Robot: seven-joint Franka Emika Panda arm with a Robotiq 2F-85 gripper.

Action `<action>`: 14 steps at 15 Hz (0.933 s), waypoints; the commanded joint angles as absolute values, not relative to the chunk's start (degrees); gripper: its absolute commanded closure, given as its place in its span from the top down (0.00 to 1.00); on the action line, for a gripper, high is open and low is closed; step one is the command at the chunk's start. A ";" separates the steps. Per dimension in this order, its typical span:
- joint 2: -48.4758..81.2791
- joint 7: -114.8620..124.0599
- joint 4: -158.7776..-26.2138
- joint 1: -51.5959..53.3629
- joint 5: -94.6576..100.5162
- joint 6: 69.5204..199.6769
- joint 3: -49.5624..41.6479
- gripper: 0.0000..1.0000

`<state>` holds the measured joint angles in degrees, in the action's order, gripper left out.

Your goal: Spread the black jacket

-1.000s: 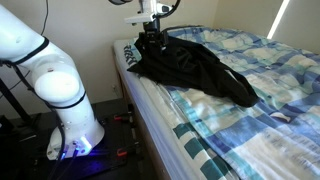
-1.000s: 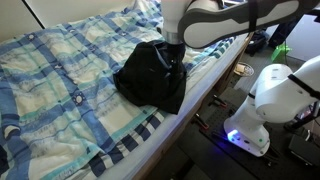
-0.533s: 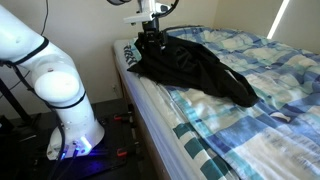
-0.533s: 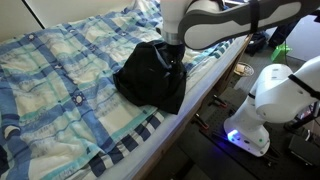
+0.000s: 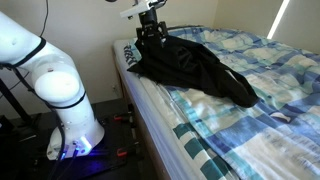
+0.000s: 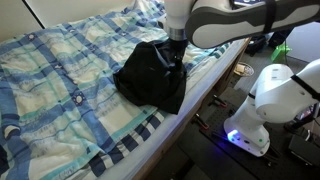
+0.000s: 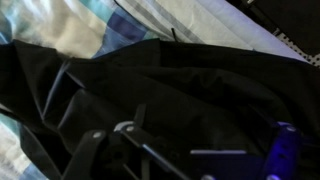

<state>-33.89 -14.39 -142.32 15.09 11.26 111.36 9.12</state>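
Next, my gripper should go down to the jacket's bunched end (image 5: 150, 48) (image 7: 205, 115) beside the bed's edge and close there, because that lifts the black jacket to spread it.
The black jacket (image 5: 195, 66) lies bunched in a heap on the blue plaid bed, near the bed's edge; it also shows in the exterior view (image 6: 148, 75). My gripper (image 5: 150, 36) hangs at the jacket's end by the bed's edge, right above the fabric, also seen from the side (image 6: 177, 58). In the wrist view the jacket (image 7: 190, 85) fills the picture, and my gripper's fingers (image 7: 200, 160) stand wide apart over it, dark and partly blurred. Nothing shows held between them.
The bed with the blue and white plaid sheet (image 5: 255, 110) (image 6: 60, 70) spreads beyond the jacket. The plaid sheet shows along the bed's edge. My white base (image 5: 60, 95) stands on the floor beside the bed (image 6: 262, 100).
My gripper has risen slightly above the jacket. The jacket keeps the same shape and place.
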 commanded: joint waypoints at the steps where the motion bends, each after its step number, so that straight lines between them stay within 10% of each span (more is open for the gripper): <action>1: -39.59 -14.24 -141.43 15.85 13.22 105.34 11.33 1.00; 14: -31.35 -22.35 -139.83 24.55 13.08 115.02 14.22 1.00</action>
<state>-35.81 -18.88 -139.75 24.34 11.81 109.92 14.78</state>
